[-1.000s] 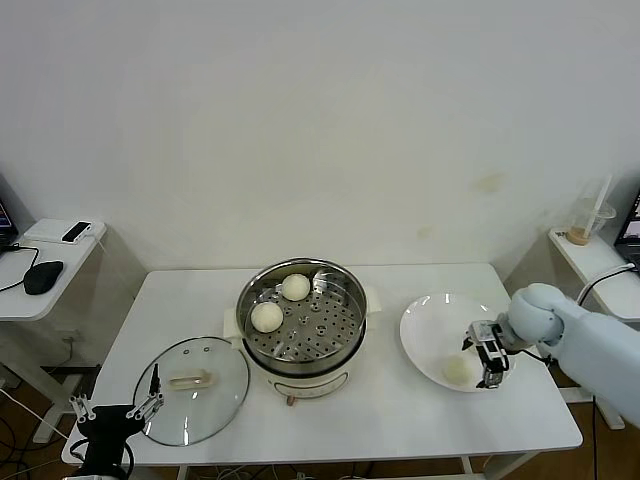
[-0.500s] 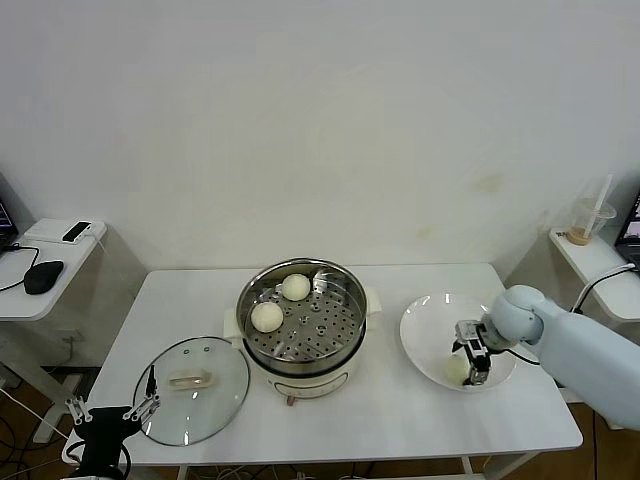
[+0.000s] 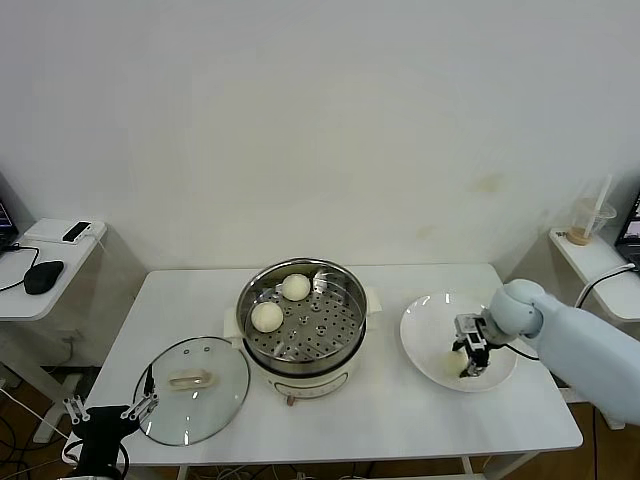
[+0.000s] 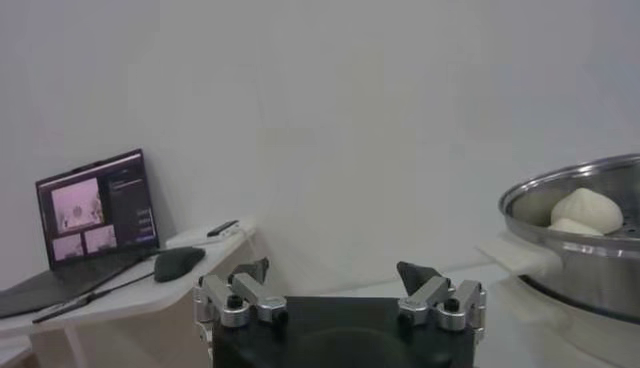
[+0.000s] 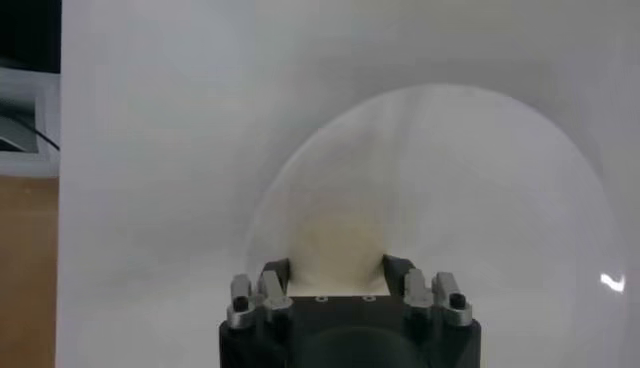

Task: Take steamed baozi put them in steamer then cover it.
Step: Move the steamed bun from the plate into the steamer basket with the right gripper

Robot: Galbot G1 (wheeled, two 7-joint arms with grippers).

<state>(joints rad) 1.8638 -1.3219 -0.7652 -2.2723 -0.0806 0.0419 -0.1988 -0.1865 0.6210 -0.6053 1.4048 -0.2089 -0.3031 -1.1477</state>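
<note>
Next, my right gripper lets go of the baozi on the front part of the steamer's perforated tray (image 3: 296, 343), close to its front rim.
The steel steamer (image 3: 345, 352) stands mid-table with two steamed baozi (image 3: 294, 287) (image 3: 266, 316) on its perforated tray. A third baozi (image 3: 455, 361) lies on the white plate (image 3: 430, 318) to the right. My right gripper (image 3: 470, 358) is down on the plate. In the right wrist view its fingers press both sides of that baozi (image 5: 335, 240), so the right gripper (image 5: 335, 265) is shut on it. The glass cover (image 3: 218, 357) lies flat on the table left of the steamer. My left gripper (image 3: 112, 406) (image 4: 335, 272) waits open and empty at the front left corner, beside the cover.
A low side table (image 3: 60, 262) at the left holds a mouse and a phone; the left wrist view also shows a laptop (image 4: 95, 210) there. A shelf at the far right carries a plastic cup (image 3: 590, 220). The cover's rim is near the left gripper.
My right gripper has shifted left across the plate onto the baozi, and its fingers have closed in from wide open to grip it. The left arm has barely moved.
</note>
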